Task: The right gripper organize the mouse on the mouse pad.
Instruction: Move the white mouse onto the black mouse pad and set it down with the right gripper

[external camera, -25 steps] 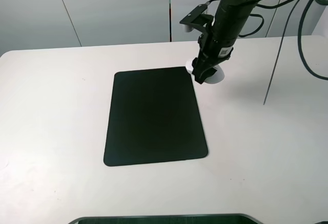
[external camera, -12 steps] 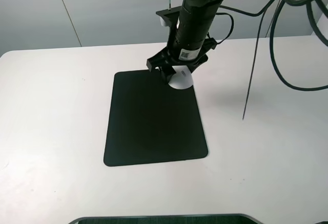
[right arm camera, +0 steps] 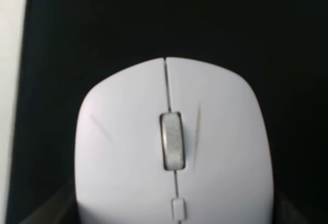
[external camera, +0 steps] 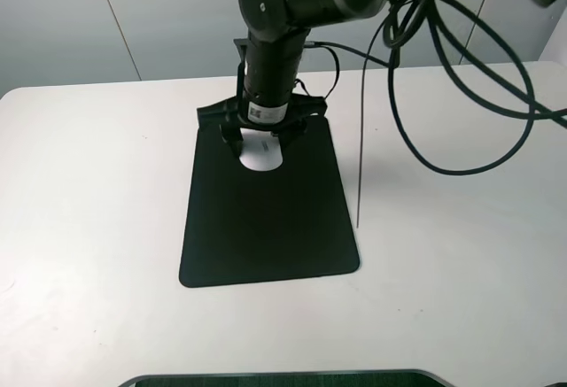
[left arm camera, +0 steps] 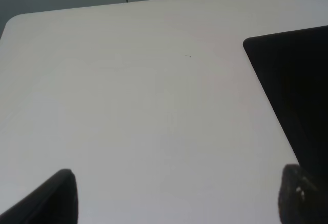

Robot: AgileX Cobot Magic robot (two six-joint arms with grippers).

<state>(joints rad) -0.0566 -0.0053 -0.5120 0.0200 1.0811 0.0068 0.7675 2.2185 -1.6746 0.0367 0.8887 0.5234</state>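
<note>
The robot's right gripper should set the white mouse down near the middle of the black mouse pad [external camera: 245, 182], a little toward the pad's far edge. The mouse is now over the pad's far part.
My right gripper [external camera: 260, 146] is shut on the white mouse [external camera: 262, 156], with one black finger on each of its sides. It holds the mouse over the far part of the black mouse pad [external camera: 266, 223]; I cannot tell whether the mouse touches the pad. In the right wrist view the mouse [right arm camera: 171, 142] fills the frame, grey scroll wheel up, with the mouse pad [right arm camera: 154, 14] all around it. My left gripper [left arm camera: 179, 203] is open and empty above bare table, near the mouse pad's corner [left arm camera: 292, 80].
The white table [external camera: 97, 192] carries the pad. Black cables [external camera: 443, 95] hang from the right arm, and one thin strand [external camera: 360, 183] drops to the table right of the pad. A dark edge [external camera: 283, 376] lies at the table's front.
My right gripper has carried the mouse leftward, from the table beside the pad's far right corner to over the pad's far part. The cables swung along with it.
</note>
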